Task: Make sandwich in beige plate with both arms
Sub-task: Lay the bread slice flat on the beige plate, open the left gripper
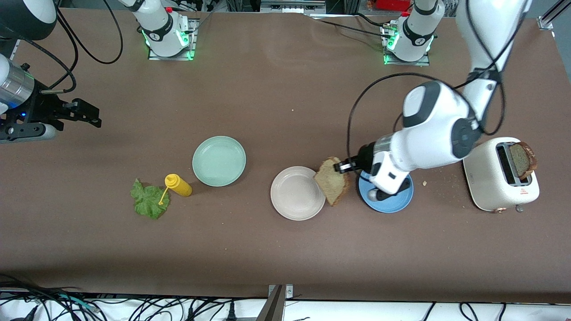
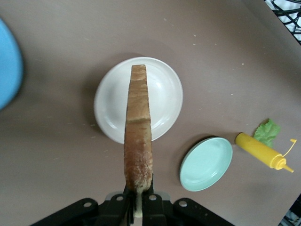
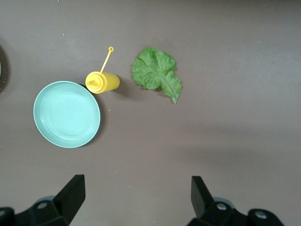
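Next, I lay the tan bread slice flat across the middle of the beige plate (image 1: 302, 188) (image 2: 131, 107) with my left gripper, moving away from the blue plate.
My left gripper (image 1: 345, 166) is shut on one edge of a tan bread slice (image 1: 332, 180) with brown crust. It holds the slice over the rim of the beige plate (image 1: 297, 193) on the side toward the left arm's end. In the left wrist view the slice (image 2: 138, 132) stands edge-on between the fingers of the left gripper (image 2: 139, 190), above the bare beige plate (image 2: 162, 92). A green lettuce leaf (image 1: 149, 199) lies on the table toward the right arm's end. My right gripper (image 1: 91, 117) waits open and empty above that end; in its wrist view (image 3: 137, 183) the lettuce (image 3: 155, 73) shows.
A mint-green plate (image 1: 219, 160) and a yellow squeeze bottle (image 1: 178, 185) lie between the lettuce and the beige plate. A blue plate (image 1: 392, 203) sits under the left wrist. A white toaster (image 1: 499, 178) with a bread slice (image 1: 522, 159) in it stands at the left arm's end.
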`<state>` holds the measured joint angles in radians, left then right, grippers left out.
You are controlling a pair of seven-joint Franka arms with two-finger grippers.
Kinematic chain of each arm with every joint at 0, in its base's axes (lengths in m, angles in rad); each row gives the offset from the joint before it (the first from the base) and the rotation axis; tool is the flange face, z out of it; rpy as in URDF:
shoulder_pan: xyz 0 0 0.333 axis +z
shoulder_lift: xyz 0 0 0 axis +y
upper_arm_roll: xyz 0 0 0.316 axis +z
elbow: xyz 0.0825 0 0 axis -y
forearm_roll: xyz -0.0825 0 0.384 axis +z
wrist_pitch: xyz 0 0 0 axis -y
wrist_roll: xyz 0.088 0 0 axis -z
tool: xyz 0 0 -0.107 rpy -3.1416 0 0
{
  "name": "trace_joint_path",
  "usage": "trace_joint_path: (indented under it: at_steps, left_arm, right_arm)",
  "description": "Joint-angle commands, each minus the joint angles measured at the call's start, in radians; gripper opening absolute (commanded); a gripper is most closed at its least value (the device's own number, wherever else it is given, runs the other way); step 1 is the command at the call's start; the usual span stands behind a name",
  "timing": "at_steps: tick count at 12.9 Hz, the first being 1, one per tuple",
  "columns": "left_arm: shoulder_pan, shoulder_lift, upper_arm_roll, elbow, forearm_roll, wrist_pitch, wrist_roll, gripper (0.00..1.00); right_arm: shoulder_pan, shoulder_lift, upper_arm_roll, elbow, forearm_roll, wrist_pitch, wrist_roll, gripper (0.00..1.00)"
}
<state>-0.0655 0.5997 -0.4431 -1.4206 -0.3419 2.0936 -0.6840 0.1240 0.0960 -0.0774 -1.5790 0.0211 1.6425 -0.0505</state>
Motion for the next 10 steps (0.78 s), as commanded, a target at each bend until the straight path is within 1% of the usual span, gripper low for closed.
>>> trace_joint_path:
  at_steps: [1,3,6,10]
  left_arm:
    - [-0.065,0.077,0.004,0.011,-0.054,0.155,-0.025,0.00]
    - [-0.098,0.117,0.004,0.009,-0.055,0.241,-0.034,0.00]
    - [-0.126,0.160,0.006,0.003,-0.052,0.246,-0.032,0.00]
    - [-0.143,0.187,0.007,0.002,-0.045,0.267,-0.032,0.00]
  right_arm:
    - [-0.006,-0.013,0.007,-0.013,-0.004,0.003,0.001,1.00]
    - [-0.006,-0.013,0.007,-0.013,-0.003,0.003,0.001,1.00]
    - [-0.006,-0.013,0.007,-0.013,-0.003,0.002,0.001,1.00]
    - [-0.006,-0.013,0.007,-0.013,-0.004,0.002,0.001,1.00]
